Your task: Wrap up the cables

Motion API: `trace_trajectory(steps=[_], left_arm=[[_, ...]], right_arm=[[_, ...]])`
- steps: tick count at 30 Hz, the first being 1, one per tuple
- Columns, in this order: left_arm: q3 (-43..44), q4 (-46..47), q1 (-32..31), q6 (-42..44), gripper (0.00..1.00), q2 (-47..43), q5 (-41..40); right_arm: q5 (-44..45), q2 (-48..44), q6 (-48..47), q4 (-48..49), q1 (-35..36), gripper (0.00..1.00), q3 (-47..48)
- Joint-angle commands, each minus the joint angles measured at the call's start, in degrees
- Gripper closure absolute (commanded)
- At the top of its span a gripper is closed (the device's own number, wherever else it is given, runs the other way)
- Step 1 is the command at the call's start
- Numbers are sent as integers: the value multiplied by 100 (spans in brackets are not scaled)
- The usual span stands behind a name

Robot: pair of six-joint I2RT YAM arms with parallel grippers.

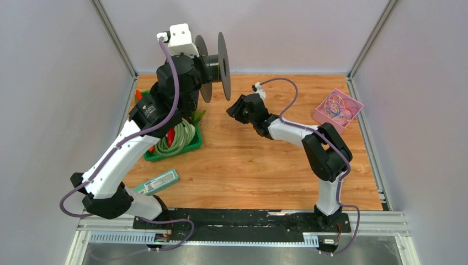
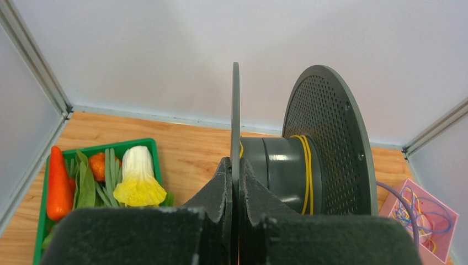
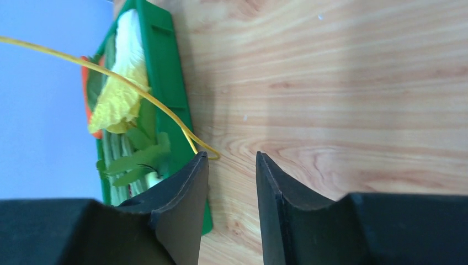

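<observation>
Next, my right gripper shifts over and closes on the cable's bend (image 3: 216, 157) before winding, as the yellow cable's hooked end reaches only just into the gap between its open fingers.
My left gripper (image 2: 235, 165) is shut on the near flange of a dark grey spool (image 2: 325, 143) and holds it up at the back of the table (image 1: 212, 61). A thin yellow cable (image 2: 305, 171) is wound a few turns round the spool's hub. My right gripper (image 3: 232, 157) is open and empty, low over the table's middle (image 1: 232, 109). The yellow cable's free strand (image 3: 138, 91) hangs slanting across the right wrist view; its hooked end reaches just past the left fingertip in that view, into the gap between the open jaws. More coloured cables lie in a pink box (image 1: 338, 109).
A green tray (image 1: 171, 153) with a carrot, cabbage and coiled long beans stands at the left, under my left arm. A teal box (image 1: 157, 182) lies near the front left. The enclosure's walls stand close behind and beside the table.
</observation>
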Motion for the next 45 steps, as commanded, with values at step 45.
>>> trace_trajectory(steps=[45], left_arm=[[70, 367, 193, -264, 100, -112, 107]], right_arm=[[-1097, -694, 182, 283, -3, 66, -576]])
